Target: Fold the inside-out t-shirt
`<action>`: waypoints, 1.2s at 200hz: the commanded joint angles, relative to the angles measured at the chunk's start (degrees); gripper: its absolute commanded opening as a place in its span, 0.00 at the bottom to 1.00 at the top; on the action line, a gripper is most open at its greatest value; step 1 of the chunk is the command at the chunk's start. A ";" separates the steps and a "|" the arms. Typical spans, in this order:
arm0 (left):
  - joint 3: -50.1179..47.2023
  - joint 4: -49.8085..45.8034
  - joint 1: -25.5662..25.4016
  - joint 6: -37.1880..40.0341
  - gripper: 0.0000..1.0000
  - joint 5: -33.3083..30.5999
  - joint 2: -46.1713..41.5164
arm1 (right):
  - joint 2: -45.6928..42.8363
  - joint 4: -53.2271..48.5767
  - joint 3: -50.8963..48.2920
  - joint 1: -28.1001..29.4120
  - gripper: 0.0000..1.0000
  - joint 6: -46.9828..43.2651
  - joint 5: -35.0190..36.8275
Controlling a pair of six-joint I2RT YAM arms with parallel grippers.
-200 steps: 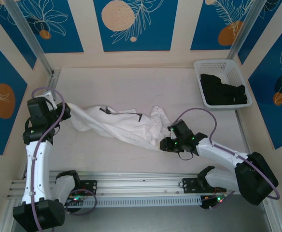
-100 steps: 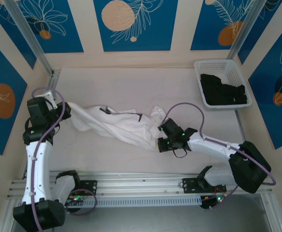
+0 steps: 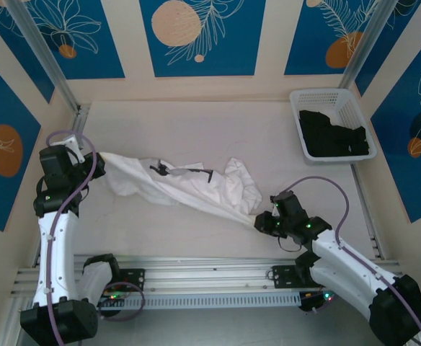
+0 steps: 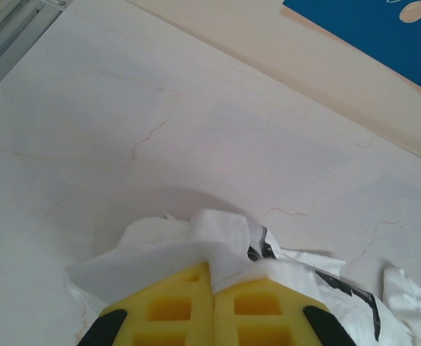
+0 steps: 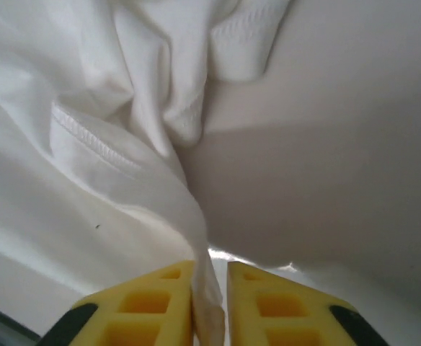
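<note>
The t-shirt's end lies bunched beside the corner of a taut edge that my right gripper holds, so next I let go of that corner and grab the t-shirt's bunched folds (image 3: pixel 245 190).
The inside-out t-shirt (image 3: pixel 189 189) is a wrinkled white cloth drawn out in a long band across the table from far left to near right. My left gripper (image 3: pixel 95 160) is shut on its left end; in the left wrist view the yellow pads (image 4: pixel 174 306) meet with a white fold (image 4: pixel 225 231) pinched between them. My right gripper (image 3: pixel 263 222) is at the shirt's right end. In the right wrist view its jaws (image 5: pixel 210 270) stand slightly apart, a hemmed fold (image 5: pixel 88 108) hanging against the left pad with a gap to the right pad.
A white basket (image 3: pixel 326 94) holding a black garment (image 3: pixel 333 133) stands at the far right corner. An aluminium rail (image 3: pixel 196 270) runs along the near edge between the arm bases. Bare table (image 3: pixel 196 122) lies beyond the shirt.
The right gripper moved a little left at the shirt's end, then pulled right and nearer, dragging the cloth into a longer band. Its jaws now stand a little apart. The left arm kept still.
</note>
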 commanded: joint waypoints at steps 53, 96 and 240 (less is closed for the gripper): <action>-0.45 1.24 0.98 0.78 0.00 1.82 -0.63 | 10.81 -5.22 11.83 8.39 0.46 -9.21 9.93; -0.57 1.58 0.99 0.69 0.00 2.59 -0.54 | 21.86 -7.50 18.62 16.55 0.48 -12.82 16.75; -0.68 1.90 1.02 0.17 0.00 3.17 -0.80 | 14.33 3.26 16.13 12.18 0.00 -14.59 1.79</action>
